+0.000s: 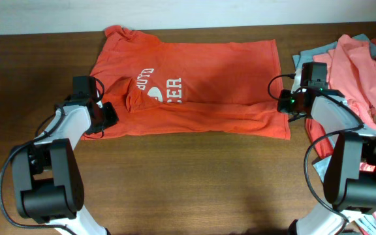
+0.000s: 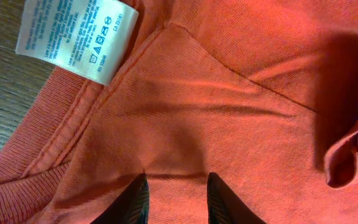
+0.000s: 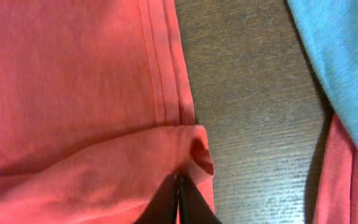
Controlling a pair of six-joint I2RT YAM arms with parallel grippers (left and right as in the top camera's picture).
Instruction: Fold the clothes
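Observation:
I should open my right gripper, as it pinches a turned-up corner of the hem, lay that flat and take the stitched edge nearer the front [image 1: 288, 125] before I draw the shirt closer.
The orange-red T-shirt [image 1: 214, 72] with white lettering lies spread across the far half of the table. My left gripper [image 1: 108, 116] sits at the shirt's left edge. In the left wrist view its gripper [image 2: 176, 193] has narrowed jaws with a ridge of the orange-red cloth [image 2: 229, 93] bunched between them, near the white care label [image 2: 73, 37]. My right gripper [image 1: 284, 104] is at the shirt's right hem. In the right wrist view the right gripper [image 3: 179, 186] has its fingers pressed together on a turned-up corner of the stitched hem [image 3: 197, 149].
A loose pile of salmon-pink [image 1: 358, 65] and teal-grey [image 1: 312, 55] shirts lies at the right edge, close behind my right arm; teal cloth [image 3: 340, 62] shows in the right wrist view. Bare wooden table [image 1: 188, 176] stretches in front of the shirt.

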